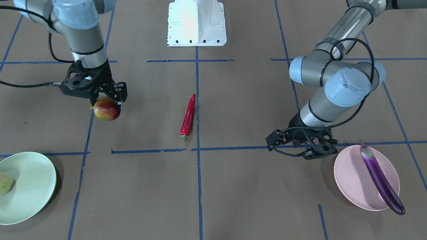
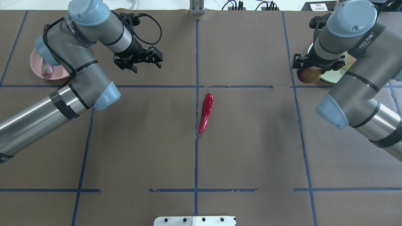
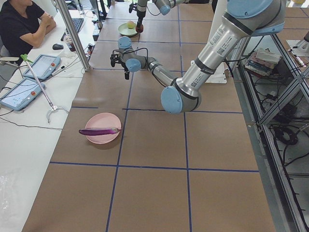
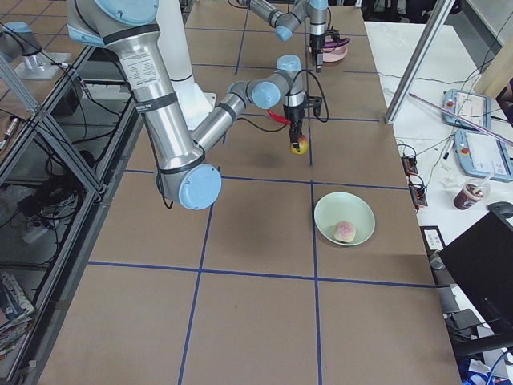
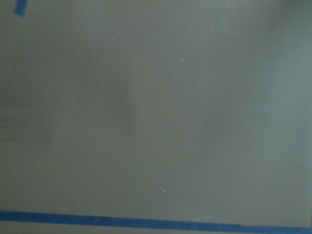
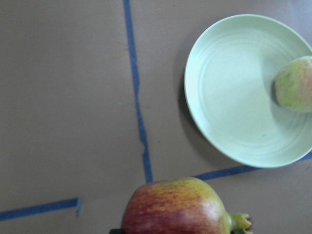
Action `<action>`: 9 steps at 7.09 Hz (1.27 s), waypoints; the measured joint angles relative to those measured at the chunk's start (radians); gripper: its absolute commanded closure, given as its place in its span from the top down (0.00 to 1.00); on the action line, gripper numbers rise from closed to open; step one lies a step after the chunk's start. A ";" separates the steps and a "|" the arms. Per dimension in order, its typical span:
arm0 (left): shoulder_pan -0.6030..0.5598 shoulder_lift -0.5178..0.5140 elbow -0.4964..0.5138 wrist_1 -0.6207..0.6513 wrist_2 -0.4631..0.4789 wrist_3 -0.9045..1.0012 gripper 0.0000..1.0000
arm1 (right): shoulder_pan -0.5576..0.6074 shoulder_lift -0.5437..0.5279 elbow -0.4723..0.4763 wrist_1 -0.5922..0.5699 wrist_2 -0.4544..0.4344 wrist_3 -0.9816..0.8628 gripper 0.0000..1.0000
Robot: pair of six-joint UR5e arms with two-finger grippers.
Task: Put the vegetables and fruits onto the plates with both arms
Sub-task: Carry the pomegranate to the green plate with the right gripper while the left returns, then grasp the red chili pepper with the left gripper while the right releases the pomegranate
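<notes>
Next, my left hand grips the red chili's thick half (image 1: 187, 122), near the green stem.
My right gripper (image 1: 106, 100) is shut on the red-yellow pomegranate (image 1: 106, 109) and holds it well above the table, short of the mint green plate (image 1: 33, 196). The wrist view shows the pomegranate (image 6: 178, 207) at the bottom edge and the plate (image 6: 229, 102) ahead. The pale yellow-green fruit (image 1: 5, 182) lies on that plate. My left gripper (image 2: 147, 67) is open and empty beside the pink plate (image 1: 352, 186), which holds the purple eggplant (image 1: 380, 176). The red chili (image 1: 188, 115) lies at the table's centre beside the blue tape line.
The white base block (image 1: 196, 23) stands at the robot's side of the table. Blue tape lines divide the brown table surface. A seated operator (image 3: 21, 24) and tablets are at a side desk along the near edge.
</notes>
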 measured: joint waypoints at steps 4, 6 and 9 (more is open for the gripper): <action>0.173 -0.110 0.035 0.001 0.209 0.004 1.00 | 0.111 0.051 -0.341 0.255 0.047 -0.067 0.01; 0.216 -0.194 0.133 -0.002 0.283 0.002 0.98 | 0.138 0.066 -0.430 0.313 0.040 -0.095 0.03; 0.285 -0.239 0.196 -0.005 0.355 0.002 0.85 | 0.156 0.070 -0.496 0.383 0.039 -0.124 1.00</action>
